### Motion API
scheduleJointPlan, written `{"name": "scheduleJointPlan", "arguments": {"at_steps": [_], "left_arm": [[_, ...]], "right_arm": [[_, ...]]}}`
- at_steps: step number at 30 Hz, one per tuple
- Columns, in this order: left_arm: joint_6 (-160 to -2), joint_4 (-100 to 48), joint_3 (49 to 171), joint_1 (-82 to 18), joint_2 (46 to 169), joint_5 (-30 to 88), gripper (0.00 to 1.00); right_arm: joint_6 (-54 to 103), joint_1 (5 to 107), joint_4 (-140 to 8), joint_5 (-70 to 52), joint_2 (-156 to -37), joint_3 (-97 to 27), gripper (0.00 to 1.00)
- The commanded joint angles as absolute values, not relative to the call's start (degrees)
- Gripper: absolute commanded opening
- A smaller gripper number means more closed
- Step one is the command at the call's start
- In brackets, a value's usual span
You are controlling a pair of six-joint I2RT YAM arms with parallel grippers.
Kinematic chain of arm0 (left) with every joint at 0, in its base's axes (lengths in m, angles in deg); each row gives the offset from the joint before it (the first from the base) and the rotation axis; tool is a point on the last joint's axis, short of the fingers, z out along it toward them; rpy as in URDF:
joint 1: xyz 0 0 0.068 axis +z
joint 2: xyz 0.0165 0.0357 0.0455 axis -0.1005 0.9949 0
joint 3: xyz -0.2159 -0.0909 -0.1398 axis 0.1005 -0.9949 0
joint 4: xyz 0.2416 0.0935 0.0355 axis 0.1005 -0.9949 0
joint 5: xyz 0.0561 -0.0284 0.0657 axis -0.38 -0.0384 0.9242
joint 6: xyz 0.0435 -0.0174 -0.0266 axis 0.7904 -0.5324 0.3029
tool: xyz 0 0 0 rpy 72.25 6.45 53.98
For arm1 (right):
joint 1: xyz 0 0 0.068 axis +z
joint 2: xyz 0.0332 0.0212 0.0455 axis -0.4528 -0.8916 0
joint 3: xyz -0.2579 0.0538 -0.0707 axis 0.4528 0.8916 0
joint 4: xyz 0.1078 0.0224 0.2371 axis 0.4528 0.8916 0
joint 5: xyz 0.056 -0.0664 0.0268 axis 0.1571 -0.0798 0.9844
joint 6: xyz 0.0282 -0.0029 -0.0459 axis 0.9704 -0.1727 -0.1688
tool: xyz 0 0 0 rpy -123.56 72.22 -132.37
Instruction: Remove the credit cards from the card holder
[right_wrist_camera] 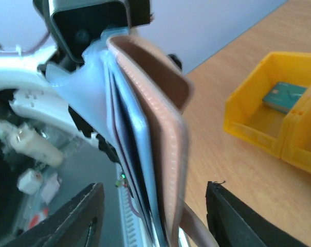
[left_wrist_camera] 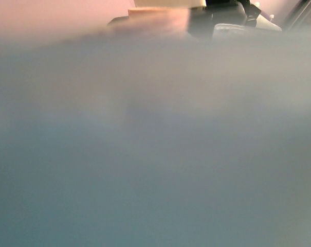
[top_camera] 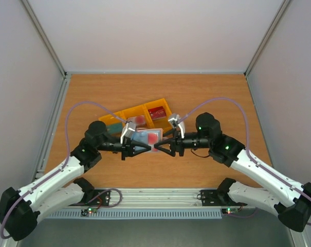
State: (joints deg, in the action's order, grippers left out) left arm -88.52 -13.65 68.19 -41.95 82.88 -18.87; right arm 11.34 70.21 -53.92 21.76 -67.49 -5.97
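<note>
My left gripper is shut on the card holder's end. My right gripper needs to hold the opposite end before my left gripper takes the credit card's edge (top_camera: 148, 139).
The card holder (top_camera: 145, 136) hangs in the air between both arms, taupe outside, pale blue-grey inside. A whitish-pink credit card with a red blotch (top_camera: 152, 137) shows in its pocket. My left gripper (top_camera: 144, 146) is shut on the holder's left end. In the left wrist view the holder's blurred blue-grey surface (left_wrist_camera: 155, 154) fills the frame and hides the fingers. My right gripper (right_wrist_camera: 154, 189) is open, one finger on each side of the holder (right_wrist_camera: 165, 128) and apart from it. A teal card (right_wrist_camera: 284, 96) and a dark red card (top_camera: 156, 113) lie in the yellow tray.
The yellow three-compartment tray (top_camera: 127, 114) sits on the wooden table just behind the grippers, and its near corner (right_wrist_camera: 253, 118) shows to the right in the right wrist view. Grey walls enclose the table on three sides.
</note>
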Motion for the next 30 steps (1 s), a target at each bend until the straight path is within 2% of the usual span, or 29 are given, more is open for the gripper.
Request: {"name": "scheduleJointPlan", "arguments": {"at_steps": [1,4,5,7,8,10,11,12,18,20,22,24,26,30], "left_arm": [[-88.33,-10.13,67.25,-41.89,80.76,-19.56,0.00],[-88.35,-10.73,67.28,-41.89,80.11,-19.43,0.00],[-88.22,-10.99,67.27,-41.89,79.95,-19.43,0.00],[-87.94,-11.71,67.28,-41.76,79.70,-19.23,0.01],[-87.95,-12.44,67.25,-41.57,79.38,-18.71,0.14],[-88.29,-14.99,67.63,-41.01,78.58,-17.08,0.47],[-88.28,-17.17,68.02,-40.49,77.98,-15.25,0.56],[-87.89,-19.85,68.51,-40.22,77.05,-12.47,0.62],[-80.59,-32.13,69.84,-37.76,75.19,11.32,0.63],[-77.83,-34.91,70.66,-37.29,74.73,14.26,0.62],[-75.11,-37.66,71.59,-37.08,74.02,15.65,0.61],[-73.43,-38.35,72.23,-36.93,73.21,15.42,0.60],[-71.63,-37.59,72.97,-36.86,72.22,10.93,0.56],[-72.03,-30.21,74.38,-36.85,70.65,-9.27,0.50]], "right_arm": [[6.92,73.08,-53.15,24.35,-69.79,-8.80,0.44],[8.44,73.15,-54.98,24.41,-68.41,-6.60,0.09],[8.79,73.15,-55.45,23.10,-66.92,-5.86,0.02],[9.24,73.15,-54.86,20.32,-64.54,-5.00,0.01],[9.13,73.09,-53.42,18.50,-63.43,-5.05,0.01],[8.23,72.91,-49.55,15.05,-61.39,-5.58,0.01],[7.72,72.83,-47.39,13.89,-60.29,-5.86,0.01],[7.28,72.78,-45.64,12.81,-59.34,-6.12,0.01],[6.58,72.63,-35.49,5.46,-57.46,-9.05,0.01],[7.85,72.63,-32.22,-1.01,-58.21,-10.68,0.01],[11.12,72.63,-27.15,-14.43,-59.86,-13.11,0.01],[14.20,72.62,-20.93,-24.27,-62.95,-16.93,0.01],[16.36,72.70,-17.45,-27.83,-66.41,-20.59,0.01],[20.06,73.87,-14.44,-31.41,-73.09,-24.70,0.01]]}}
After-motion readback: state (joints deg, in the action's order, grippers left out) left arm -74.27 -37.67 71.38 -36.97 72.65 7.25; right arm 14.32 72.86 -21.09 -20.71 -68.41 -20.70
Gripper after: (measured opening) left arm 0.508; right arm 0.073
